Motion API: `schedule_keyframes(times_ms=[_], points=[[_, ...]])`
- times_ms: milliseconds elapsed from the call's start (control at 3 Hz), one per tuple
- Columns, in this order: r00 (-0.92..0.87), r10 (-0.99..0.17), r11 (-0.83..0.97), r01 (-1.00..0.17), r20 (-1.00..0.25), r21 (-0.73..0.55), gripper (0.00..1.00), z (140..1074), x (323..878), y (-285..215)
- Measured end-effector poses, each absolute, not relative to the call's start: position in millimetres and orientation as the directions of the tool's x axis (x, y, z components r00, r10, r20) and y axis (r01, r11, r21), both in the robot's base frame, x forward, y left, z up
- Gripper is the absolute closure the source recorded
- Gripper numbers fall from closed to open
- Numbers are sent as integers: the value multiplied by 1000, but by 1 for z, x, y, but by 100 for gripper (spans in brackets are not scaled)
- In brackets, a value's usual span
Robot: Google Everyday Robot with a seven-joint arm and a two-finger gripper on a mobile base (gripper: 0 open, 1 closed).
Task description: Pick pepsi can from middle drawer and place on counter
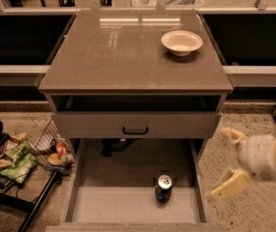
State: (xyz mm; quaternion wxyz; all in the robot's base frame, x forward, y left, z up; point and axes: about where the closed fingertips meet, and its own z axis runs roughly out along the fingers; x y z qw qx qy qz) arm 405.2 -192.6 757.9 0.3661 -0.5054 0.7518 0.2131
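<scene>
Next, my gripper needs to go to the upright pepsi can in the open drawer and close around the middle of its body [163,191].
The pepsi can [164,187] stands upright in the open middle drawer [135,208], right of centre on its pale floor. Its silver top faces up. My gripper [228,161] hangs to the right of the drawer, outside its right wall, above the speckled floor. Its two cream fingers [230,183] are spread apart and hold nothing. The can is a short way to the gripper's left and lower. The counter [123,57] is the glossy grey-brown top of the cabinet, above and behind the drawer.
A cream bowl [181,42] sits at the counter's back right. A shut grey drawer front with a black handle [135,129] is above the open drawer. A wire rack with snack bags [17,161] stands at the left on the floor.
</scene>
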Motion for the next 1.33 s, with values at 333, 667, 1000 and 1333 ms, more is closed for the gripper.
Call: schedule_keyframes(times_ms=[333, 667, 1000, 1333], points=[[-230, -540, 392, -920, -810, 0, 0, 685, 391, -171], [-195, -479, 372, -928, -856, 3, 0, 625, 388, -151], [-171, -427, 353, -936, -888, 11, 0, 571, 387, -127], [-155, -373, 347, -938, -915, 17, 0, 519, 415, -100]])
